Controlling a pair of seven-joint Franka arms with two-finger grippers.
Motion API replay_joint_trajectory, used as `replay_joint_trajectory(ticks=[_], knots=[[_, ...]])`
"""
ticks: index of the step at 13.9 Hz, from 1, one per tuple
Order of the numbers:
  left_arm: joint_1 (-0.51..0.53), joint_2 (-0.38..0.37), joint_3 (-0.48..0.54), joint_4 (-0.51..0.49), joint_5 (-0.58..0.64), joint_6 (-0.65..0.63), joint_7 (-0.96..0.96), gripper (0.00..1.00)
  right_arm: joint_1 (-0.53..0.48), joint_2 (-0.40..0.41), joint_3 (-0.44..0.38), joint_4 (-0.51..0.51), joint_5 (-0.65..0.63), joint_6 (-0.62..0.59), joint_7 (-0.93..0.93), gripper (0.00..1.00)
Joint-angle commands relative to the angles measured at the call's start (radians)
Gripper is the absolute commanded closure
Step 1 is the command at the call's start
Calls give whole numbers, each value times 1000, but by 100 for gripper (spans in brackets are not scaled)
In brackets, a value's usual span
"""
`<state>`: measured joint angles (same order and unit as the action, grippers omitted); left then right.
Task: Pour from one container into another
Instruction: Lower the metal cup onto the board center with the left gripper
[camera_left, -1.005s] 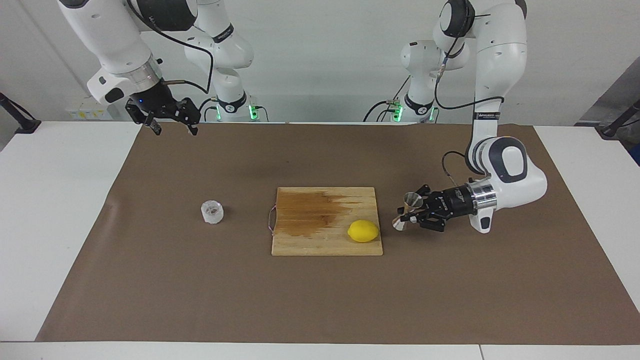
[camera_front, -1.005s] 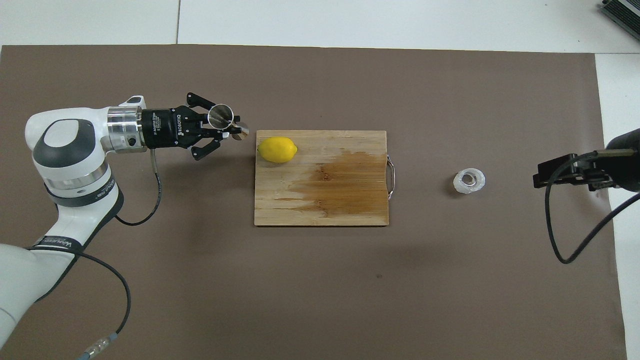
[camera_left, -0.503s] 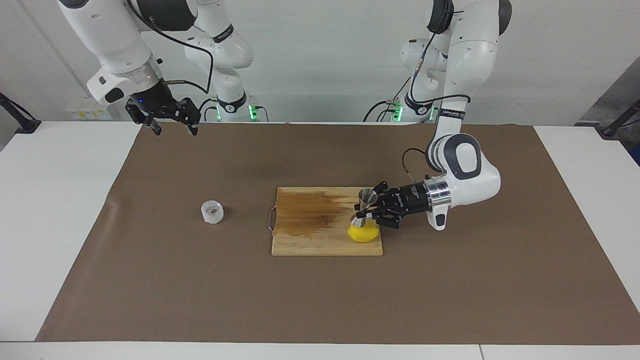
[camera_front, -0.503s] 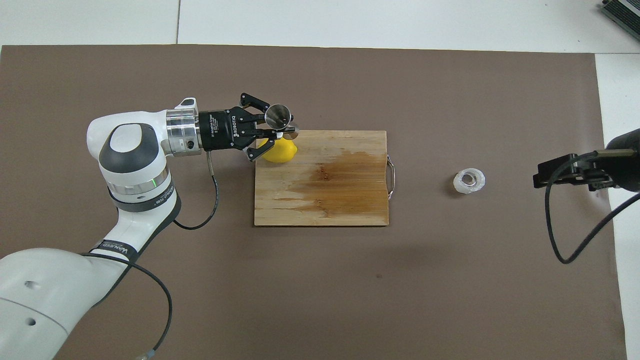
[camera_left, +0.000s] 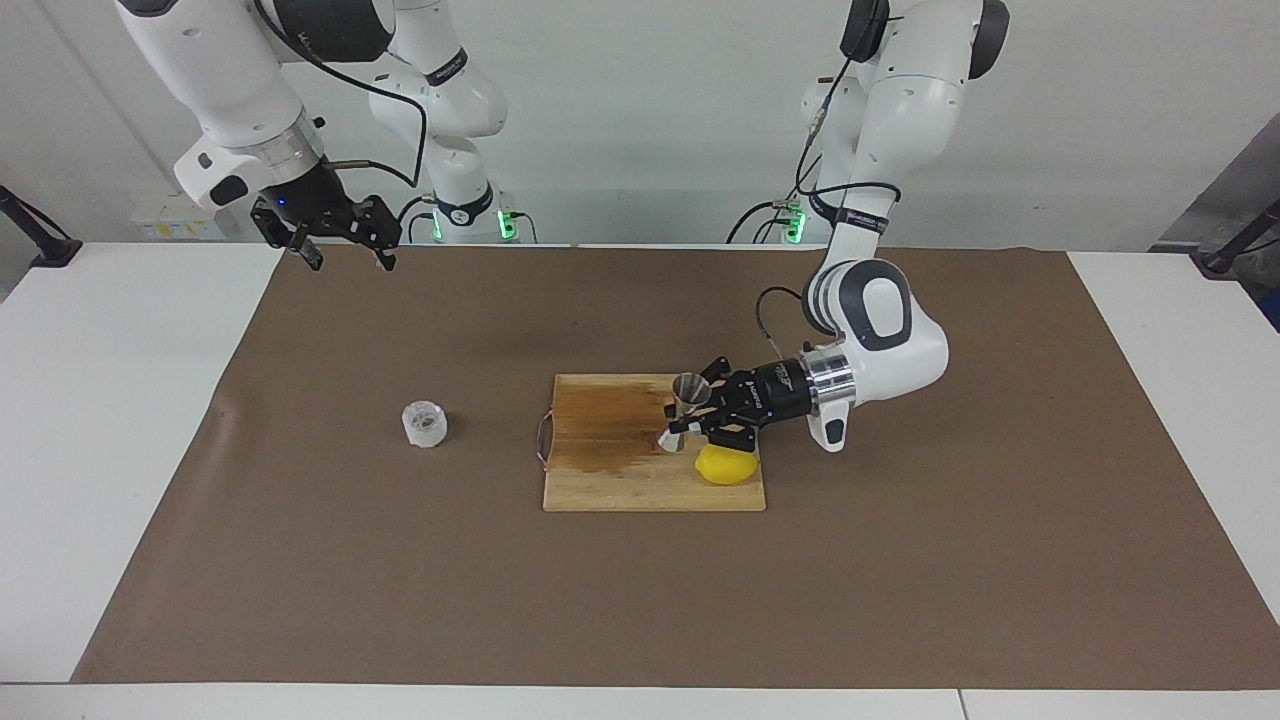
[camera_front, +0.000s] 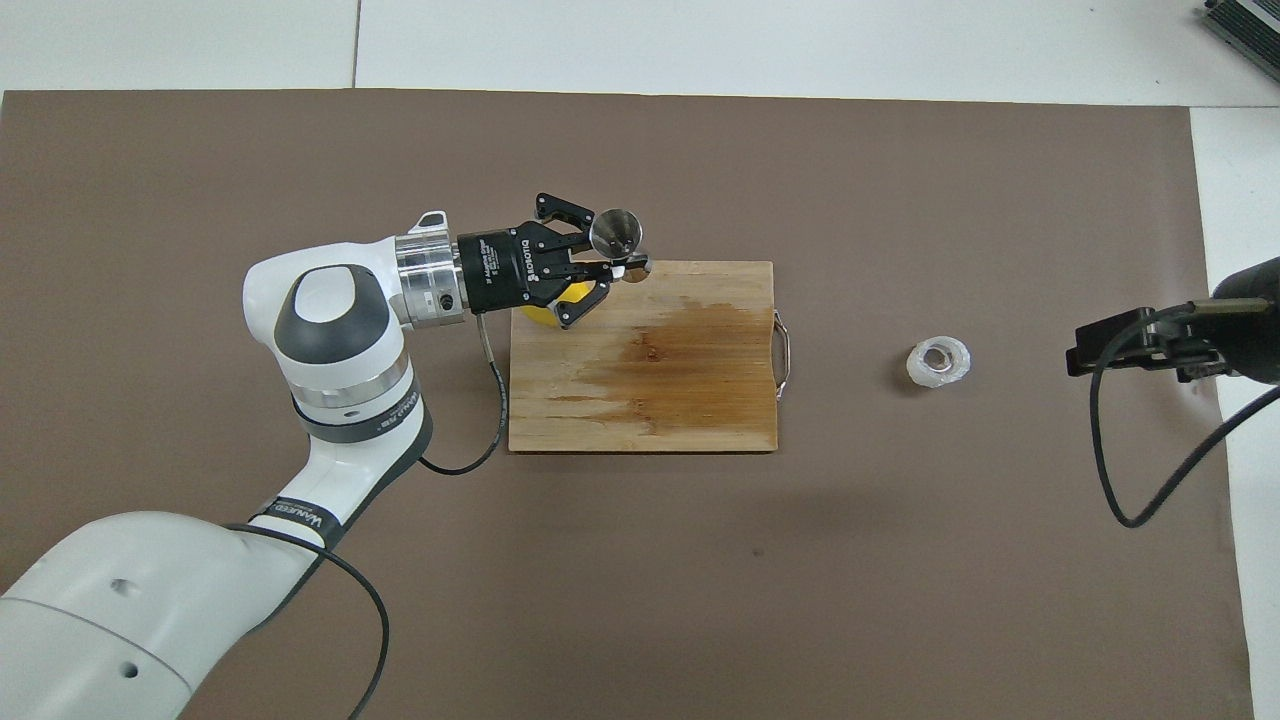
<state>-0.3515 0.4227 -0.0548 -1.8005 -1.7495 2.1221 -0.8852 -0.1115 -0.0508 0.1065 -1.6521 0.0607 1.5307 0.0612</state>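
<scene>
Next, I let go of the steel jigger with my left gripper on the dark wet patch (camera_front: 666, 356) near the middle of the cutting board.
The steel jigger (camera_left: 688, 392) (camera_front: 616, 231) hangs nearly upright, slightly tilted, over the cutting board's edge farther from the robots. My left gripper (camera_left: 689, 420) (camera_front: 607, 264) is shut on its narrow waist. The clear ribbed cup (camera_left: 424, 424) (camera_front: 938, 362) stands on the brown mat toward the right arm's end of the table, apart from the board and from both grippers. My right gripper (camera_left: 347, 258) (camera_front: 1080, 350) waits open and holds nothing, raised above the mat's edge at the right arm's end.
A wooden cutting board (camera_left: 620, 485) (camera_front: 650, 410) with a dark wet patch lies mid-table. A lemon (camera_left: 727, 466) (camera_front: 541, 313) rests on its corner toward the left arm's end, partly under my left gripper in the overhead view.
My left arm has carried the jigger from beside the board, past the lemon, to over the board, toward the right arm's end. The right arm and the cup have not moved.
</scene>
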Motion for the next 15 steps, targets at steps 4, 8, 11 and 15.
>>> replay_joint_trajectory(ticks=[4,8,11,15], knots=[[-132,-19,7,-118,-33,163,103,100,-11,-7,4,-11,21,0,-7,0],[-136,27,7,-140,-117,147,199,100,-11,-7,4,-11,21,0,-7,0],[-139,30,7,-168,-125,150,247,100,-11,-7,4,-11,21,0,-7,0],[-141,30,7,-188,-134,144,273,93,-11,-7,4,-11,21,0,-7,0]])
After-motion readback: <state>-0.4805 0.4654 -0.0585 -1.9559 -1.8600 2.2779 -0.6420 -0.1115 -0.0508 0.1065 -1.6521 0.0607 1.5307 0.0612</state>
